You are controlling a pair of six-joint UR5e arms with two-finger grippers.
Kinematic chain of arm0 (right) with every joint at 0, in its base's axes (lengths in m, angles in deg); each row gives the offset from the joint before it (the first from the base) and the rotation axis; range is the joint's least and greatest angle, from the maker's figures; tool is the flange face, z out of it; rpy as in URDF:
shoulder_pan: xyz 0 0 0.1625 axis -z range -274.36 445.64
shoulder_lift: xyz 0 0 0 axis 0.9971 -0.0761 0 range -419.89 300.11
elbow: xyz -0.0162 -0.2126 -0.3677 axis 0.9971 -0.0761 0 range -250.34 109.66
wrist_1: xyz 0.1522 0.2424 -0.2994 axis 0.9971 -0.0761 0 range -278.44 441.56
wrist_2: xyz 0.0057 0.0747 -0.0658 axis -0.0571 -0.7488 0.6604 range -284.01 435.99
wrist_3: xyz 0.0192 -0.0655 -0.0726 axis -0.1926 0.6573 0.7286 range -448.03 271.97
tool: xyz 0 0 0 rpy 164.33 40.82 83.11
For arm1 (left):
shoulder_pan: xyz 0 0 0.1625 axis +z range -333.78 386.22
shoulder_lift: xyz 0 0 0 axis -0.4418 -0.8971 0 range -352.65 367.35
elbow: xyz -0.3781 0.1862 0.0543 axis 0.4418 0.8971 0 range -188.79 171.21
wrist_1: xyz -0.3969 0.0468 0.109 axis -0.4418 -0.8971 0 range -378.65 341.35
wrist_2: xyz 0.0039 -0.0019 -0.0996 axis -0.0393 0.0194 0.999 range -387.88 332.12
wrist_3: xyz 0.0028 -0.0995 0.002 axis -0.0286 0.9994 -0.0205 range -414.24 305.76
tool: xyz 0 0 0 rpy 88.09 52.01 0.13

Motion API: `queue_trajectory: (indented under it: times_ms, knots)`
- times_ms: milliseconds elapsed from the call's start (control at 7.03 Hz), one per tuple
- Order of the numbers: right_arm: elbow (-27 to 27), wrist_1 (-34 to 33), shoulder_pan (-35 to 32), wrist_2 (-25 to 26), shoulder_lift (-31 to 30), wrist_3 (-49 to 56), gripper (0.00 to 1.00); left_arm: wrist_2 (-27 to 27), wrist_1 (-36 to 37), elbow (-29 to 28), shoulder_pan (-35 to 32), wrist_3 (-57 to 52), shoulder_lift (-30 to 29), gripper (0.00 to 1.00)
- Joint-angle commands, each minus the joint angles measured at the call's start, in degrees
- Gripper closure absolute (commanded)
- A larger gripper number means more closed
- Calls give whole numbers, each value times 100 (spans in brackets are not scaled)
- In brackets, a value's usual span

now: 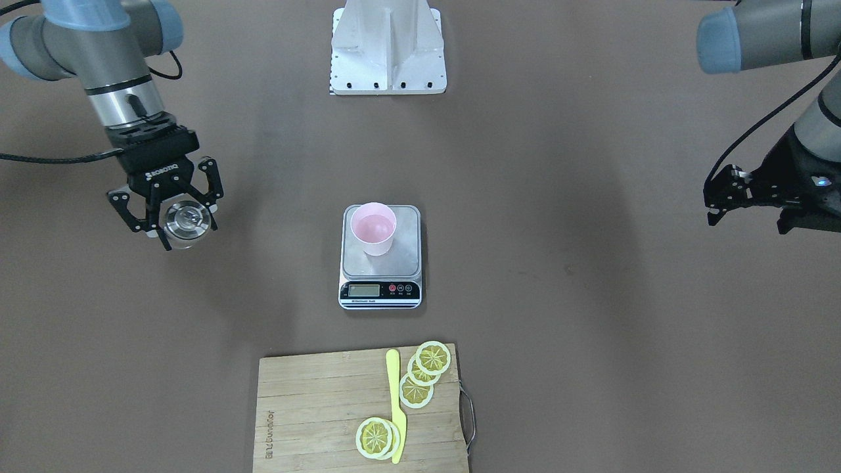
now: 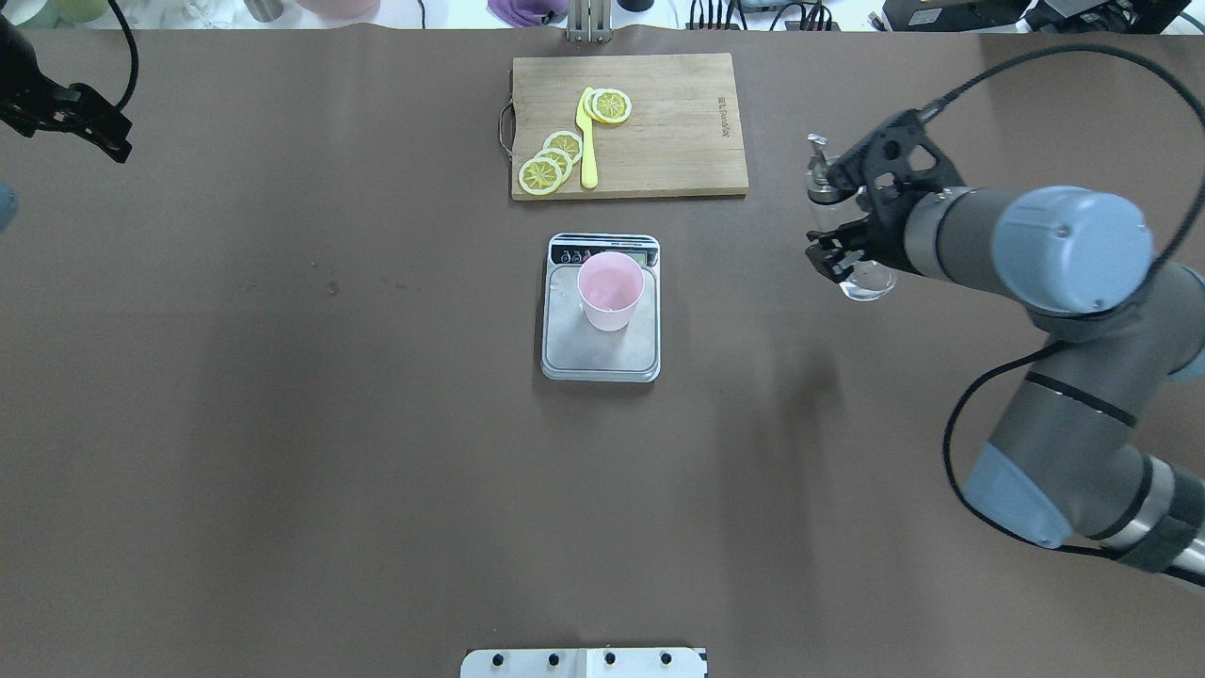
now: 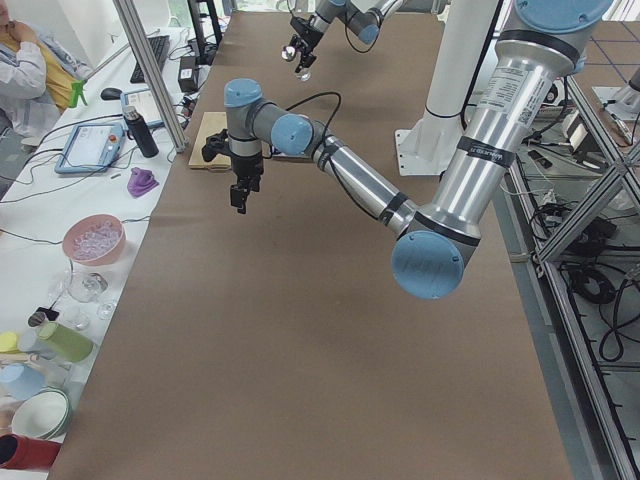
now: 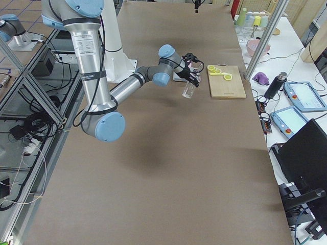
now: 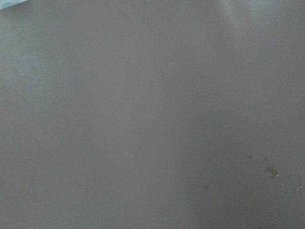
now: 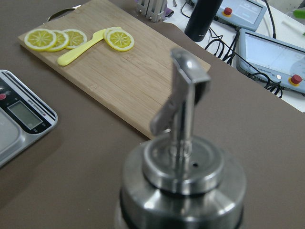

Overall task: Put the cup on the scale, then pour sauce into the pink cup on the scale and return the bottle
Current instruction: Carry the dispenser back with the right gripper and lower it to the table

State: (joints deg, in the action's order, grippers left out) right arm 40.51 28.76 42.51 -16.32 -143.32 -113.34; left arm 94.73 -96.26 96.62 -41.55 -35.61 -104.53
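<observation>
I will set the clear glass bottle with my right gripper on the bare table well to the side of the scale [image 1: 155, 267]. The bottle is now held at a tilt off the scale.
The pale pink cup [image 1: 373, 228] stands upright on the steel platform of the scale [image 1: 407, 259] at the table's middle; both also show in the overhead view, the cup [image 2: 610, 290] on the scale [image 2: 565, 353]. My right gripper [image 1: 176, 226] is shut on the clear glass bottle [image 1: 187, 222] and holds it at a tilt, off to the robot's right of the scale. Its silver pour spout [image 6: 183, 90] fills the right wrist view. The sauce is too clear to make out. My left gripper [image 1: 713, 205] is empty and far away, its fingers looking apart.
A wooden cutting board [image 2: 678, 141] with lemon slices [image 2: 551, 162] and a yellow knife [image 2: 587, 141] lies beyond the scale. The robot's white base [image 1: 387, 49] is at the near edge. The left wrist view shows only brown table [image 5: 152, 114].
</observation>
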Motion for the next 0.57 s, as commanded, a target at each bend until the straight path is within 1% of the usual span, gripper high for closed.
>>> queue_trajectory:
  times_ms: [0, 142, 284, 427]
  knots:
    - [-533, 2061, -354, -199, -849, -35, 100, 0, 0, -12, 0, -9, -9, 3]
    - [-1364, 3490, -364, -190, -825, -313, 100, 0, 9, -20, 0, -9, -10, 2]
    - [-1990, 4401, -364, -208, -520, -429, 100, 0, 9, -12, 0, 0, -18, 3]
    - [-2049, 4566, -355, -225, -387, -456, 100, -9, 9, -3, 0, 0, -27, 3]
